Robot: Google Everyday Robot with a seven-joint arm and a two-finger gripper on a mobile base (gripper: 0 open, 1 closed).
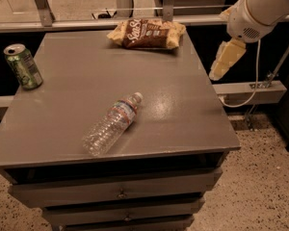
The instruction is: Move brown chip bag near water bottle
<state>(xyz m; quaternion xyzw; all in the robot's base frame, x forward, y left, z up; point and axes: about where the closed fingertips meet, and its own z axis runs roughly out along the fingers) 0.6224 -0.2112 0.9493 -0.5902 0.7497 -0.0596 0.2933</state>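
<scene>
The robot's gripper should close on the far end [173, 31] of the brown chip bag, the end that points away from the green soda can.
The brown chip bag [147, 33] lies flat at the far edge of the grey cabinet top [77, 95], a little right of centre. The water bottle [113, 124] lies on its side near the front middle, its white cap pointing to the far right. The bag and the bottle are well apart. My gripper [220, 66] hangs in the air off the right edge of the top, to the right of the bag and slightly nearer. It touches nothing and holds nothing.
A green soda can [23, 66] stands upright at the left edge of the top. Drawers [120, 194] run below the front edge. A rail [86, 24] runs behind the cabinet. A white cable [254, 81] hangs to the right.
</scene>
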